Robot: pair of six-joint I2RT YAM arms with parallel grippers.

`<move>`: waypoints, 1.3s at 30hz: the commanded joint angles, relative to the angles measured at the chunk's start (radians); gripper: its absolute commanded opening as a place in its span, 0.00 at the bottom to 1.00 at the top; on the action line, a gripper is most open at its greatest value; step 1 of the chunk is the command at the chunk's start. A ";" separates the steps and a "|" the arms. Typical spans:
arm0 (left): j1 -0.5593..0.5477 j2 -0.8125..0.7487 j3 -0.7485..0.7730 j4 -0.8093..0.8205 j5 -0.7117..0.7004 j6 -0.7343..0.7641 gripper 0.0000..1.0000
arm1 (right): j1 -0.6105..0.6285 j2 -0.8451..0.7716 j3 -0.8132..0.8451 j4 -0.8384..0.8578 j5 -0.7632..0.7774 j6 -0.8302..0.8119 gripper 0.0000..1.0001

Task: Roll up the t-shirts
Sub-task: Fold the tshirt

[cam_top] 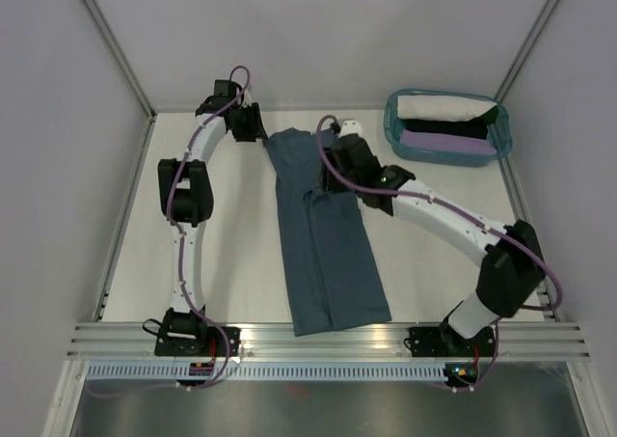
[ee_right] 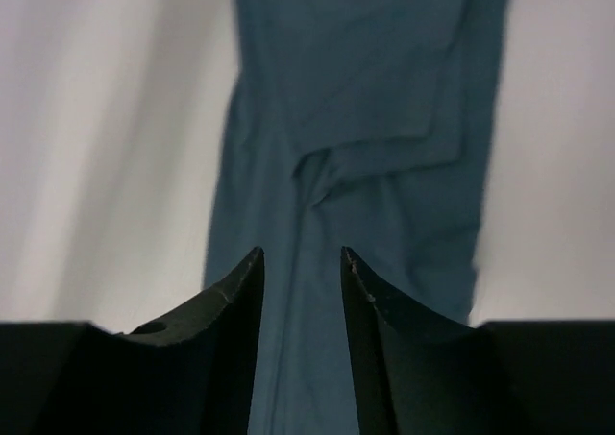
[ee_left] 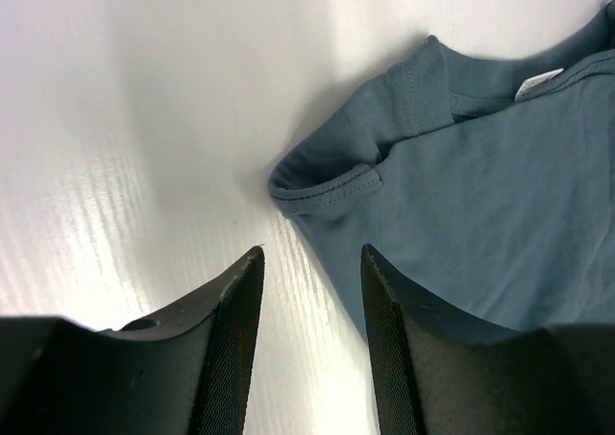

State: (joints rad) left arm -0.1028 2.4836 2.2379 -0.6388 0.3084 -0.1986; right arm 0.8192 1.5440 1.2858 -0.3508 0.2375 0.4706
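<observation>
The collar end of the folded t-shirt leans to one side of its hem, so next my left gripper grabs the t-shirt's far corner (ee_left: 306,193) and pulls the t-shirt straight before rolling.
A slate-blue t-shirt (cam_top: 323,234) lies flat on the white table, folded lengthwise into a long strip that runs from the far middle to the near edge. My left gripper (cam_top: 253,125) is open and empty just left of the shirt's far-left corner; in the left wrist view its jaws (ee_left: 310,253) are spread over bare table next to the folded sleeve and collar (ee_left: 461,166). My right gripper (cam_top: 339,148) is open and empty above the shirt's far right part; the right wrist view shows the folded shirt (ee_right: 365,147) below and between its jaws (ee_right: 300,253).
A teal plastic basket (cam_top: 392,128) stands at the back right and holds rolled white, black and lilac garments. Grey walls close the table at left, back and right. An aluminium rail (cam_top: 318,339) runs along the near edge.
</observation>
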 commanded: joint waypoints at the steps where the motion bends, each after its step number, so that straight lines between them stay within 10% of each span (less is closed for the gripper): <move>1: 0.003 -0.084 -0.001 -0.018 0.008 0.070 0.51 | -0.199 0.175 0.122 0.012 -0.085 -0.020 0.43; 16: 0.005 0.067 0.069 -0.047 0.037 0.018 0.52 | -0.457 1.050 1.046 -0.100 -0.201 0.005 0.56; 23: -0.003 0.132 0.149 -0.041 0.078 -0.032 0.52 | -0.469 1.123 1.024 -0.002 -0.201 0.069 0.53; 30: -0.035 0.170 0.193 -0.007 0.110 -0.035 0.31 | -0.526 1.125 0.968 0.099 -0.214 0.198 0.00; 39: -0.078 0.204 0.259 0.099 0.091 -0.050 0.09 | -0.575 1.004 0.787 0.249 -0.130 0.324 0.00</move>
State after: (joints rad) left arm -0.1707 2.6774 2.4393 -0.6193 0.3977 -0.2123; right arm 0.2558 2.5980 2.1269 -0.1333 0.0334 0.7467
